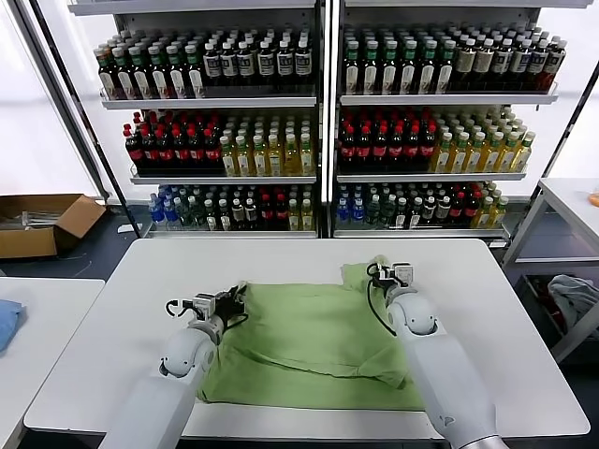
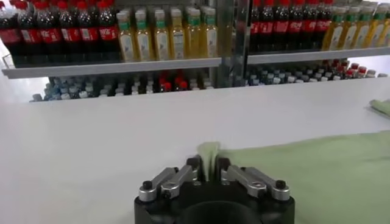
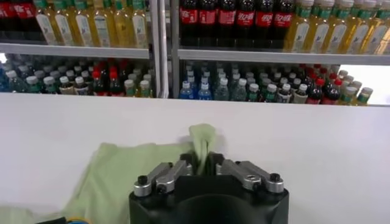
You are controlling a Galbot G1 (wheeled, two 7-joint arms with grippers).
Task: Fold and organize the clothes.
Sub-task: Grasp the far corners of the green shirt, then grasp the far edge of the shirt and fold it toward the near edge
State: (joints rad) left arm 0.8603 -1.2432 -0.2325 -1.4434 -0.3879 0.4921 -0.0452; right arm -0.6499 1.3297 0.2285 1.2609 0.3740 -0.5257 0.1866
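Note:
I need to let go of the light green polo shirt's far corner, now bunched up in my gripper, with my right gripper beside the rumpled flap near its near corner (image 1: 417, 346).
The light green polo shirt (image 1: 304, 341) lies spread on the white table (image 1: 122, 318), plain side up. My left gripper (image 1: 234, 297) is shut on the shirt's far left edge; in the left wrist view a fold of green cloth (image 2: 208, 159) stands pinched in my left gripper (image 2: 208, 165). My right gripper (image 1: 379, 268) is shut on the far right corner, which is bunched up; the right wrist view shows the green cloth (image 3: 202, 143) pinched in my right gripper (image 3: 203, 159). Collar, buttons and checkered print are hidden.
Shelves of bottles (image 1: 318, 122) stand behind the table. A cardboard box (image 1: 42, 223) lies on the floor at the left. A blue cloth (image 1: 7, 323) lies on a side table at the left. A grey-blue heap of fabric (image 1: 573, 297) sits at the right.

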